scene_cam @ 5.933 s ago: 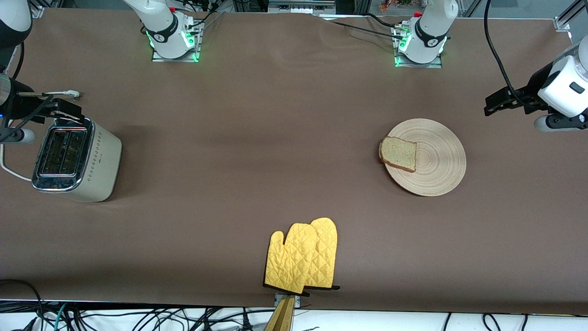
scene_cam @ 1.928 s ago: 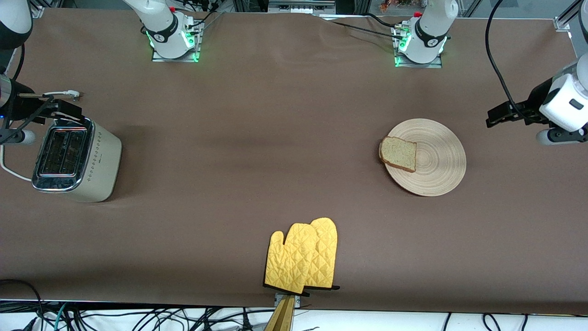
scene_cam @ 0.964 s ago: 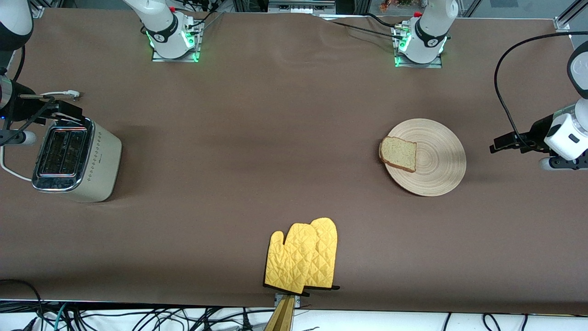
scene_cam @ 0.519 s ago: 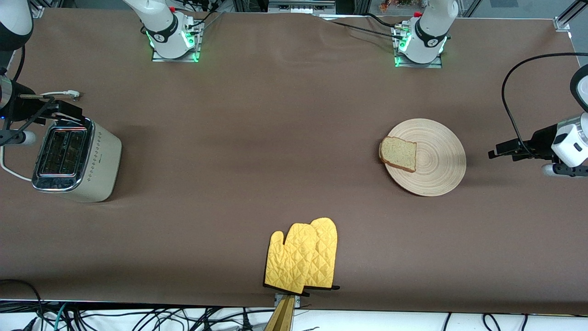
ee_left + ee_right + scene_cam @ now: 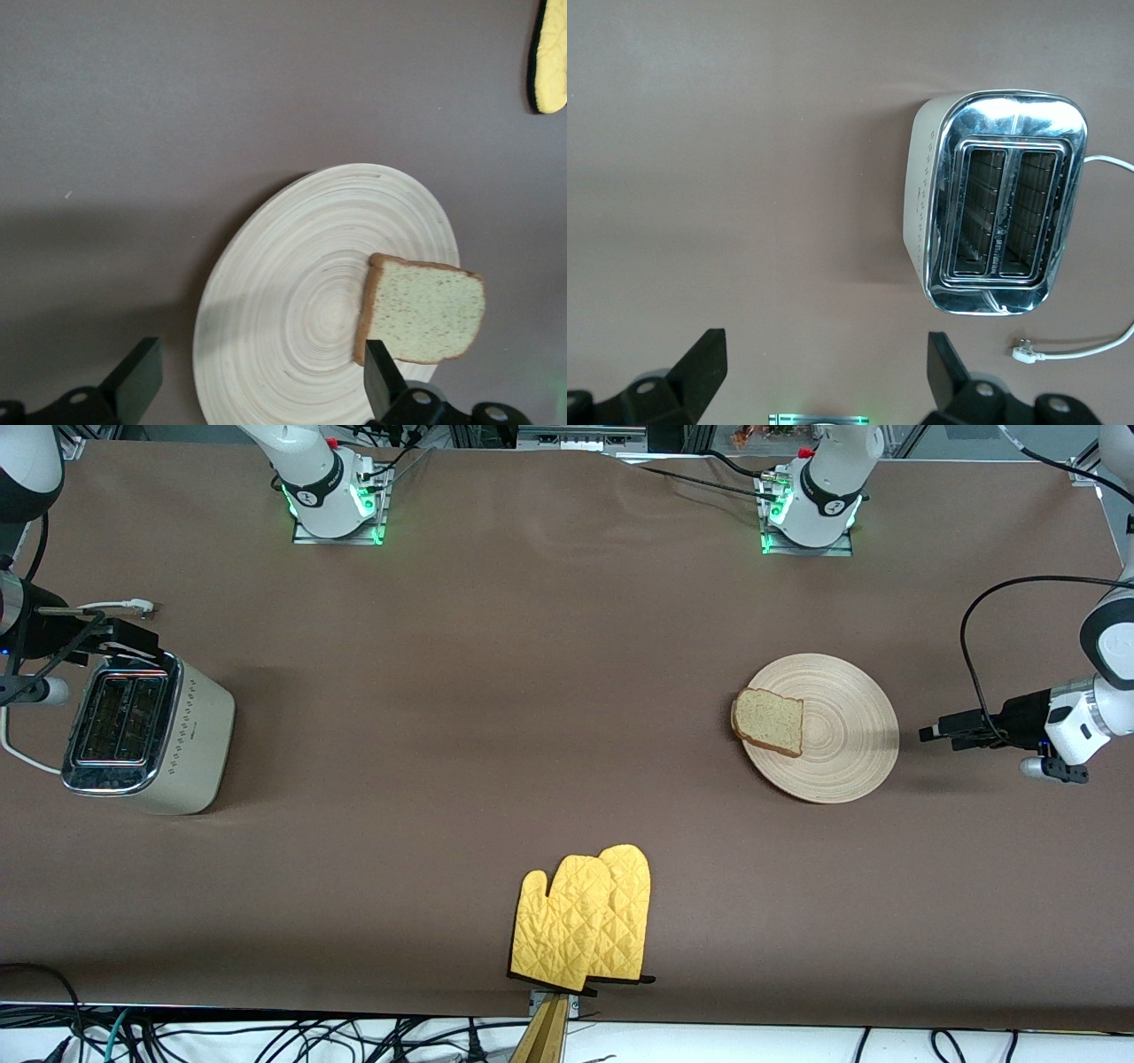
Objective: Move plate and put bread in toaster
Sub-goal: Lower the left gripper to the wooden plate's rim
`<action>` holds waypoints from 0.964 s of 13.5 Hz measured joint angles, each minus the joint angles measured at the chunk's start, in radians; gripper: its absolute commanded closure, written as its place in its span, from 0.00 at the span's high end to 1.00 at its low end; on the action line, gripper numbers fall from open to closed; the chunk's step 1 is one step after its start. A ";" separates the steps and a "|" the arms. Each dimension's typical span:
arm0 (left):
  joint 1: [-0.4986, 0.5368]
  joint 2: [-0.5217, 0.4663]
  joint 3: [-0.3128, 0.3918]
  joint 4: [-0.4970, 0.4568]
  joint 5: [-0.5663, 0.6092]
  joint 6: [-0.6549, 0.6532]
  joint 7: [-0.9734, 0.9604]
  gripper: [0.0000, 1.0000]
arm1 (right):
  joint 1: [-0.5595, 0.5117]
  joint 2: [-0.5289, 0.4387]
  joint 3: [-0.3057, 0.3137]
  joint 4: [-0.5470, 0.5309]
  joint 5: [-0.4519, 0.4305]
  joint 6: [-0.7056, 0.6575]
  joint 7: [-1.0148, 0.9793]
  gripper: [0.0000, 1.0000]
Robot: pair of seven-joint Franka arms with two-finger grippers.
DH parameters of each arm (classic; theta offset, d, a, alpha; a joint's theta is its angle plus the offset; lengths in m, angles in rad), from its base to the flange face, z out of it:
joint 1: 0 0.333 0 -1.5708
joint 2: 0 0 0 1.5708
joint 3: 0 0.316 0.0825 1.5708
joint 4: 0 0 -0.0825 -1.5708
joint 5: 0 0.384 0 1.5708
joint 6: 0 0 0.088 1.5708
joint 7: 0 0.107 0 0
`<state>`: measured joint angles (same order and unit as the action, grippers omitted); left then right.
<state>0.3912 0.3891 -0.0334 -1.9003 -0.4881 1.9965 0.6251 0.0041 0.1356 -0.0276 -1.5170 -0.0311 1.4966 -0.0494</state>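
Observation:
The wooden plate should be taken next by my left gripper by the plate's rim (image 5: 896,726) (image 5: 197,341) opposite the bread, on the side toward the left arm.
The wooden plate (image 5: 842,731) lies toward the left arm's end of the table. The bread (image 5: 769,722) lies on its rim, on the side toward the right arm. My left gripper (image 5: 930,733) is open and empty, still well above the table, near the plate's rim. In the left wrist view the plate (image 5: 292,301) and the bread (image 5: 430,310) lie ahead of the open gripper (image 5: 261,382). The toaster (image 5: 146,731) stands at the right arm's end, slots empty. My right gripper (image 5: 133,638) waits over the table next to it, open (image 5: 824,367); the toaster (image 5: 992,221) shows there too.
A pair of yellow oven mitts (image 5: 585,921) lies at the table's edge nearest the front camera, also seen in the left wrist view (image 5: 551,53). The toaster's white cord and plug (image 5: 1023,352) lie on the table beside it. The brown table (image 5: 496,708) spreads between toaster and plate.
My left gripper has come down and moved in toward the plate's rim. The plate, bread, toaster and right arm have not moved.

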 measured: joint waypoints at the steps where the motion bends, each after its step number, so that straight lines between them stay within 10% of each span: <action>1: 0.012 0.018 0.001 -0.011 -0.017 0.029 0.036 1.00 | 0.000 0.000 0.000 0.000 0.000 0.000 0.000 1.00; 13: 0.068 0.104 0.001 -0.145 -0.218 0.066 0.246 1.00 | 0.000 0.000 0.000 0.001 0.000 0.000 0.000 1.00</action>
<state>0.4594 0.4935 -0.0325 -2.0456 -0.7058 2.0629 0.8708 0.0040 0.1357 -0.0277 -1.5164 -0.0311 1.4966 -0.0494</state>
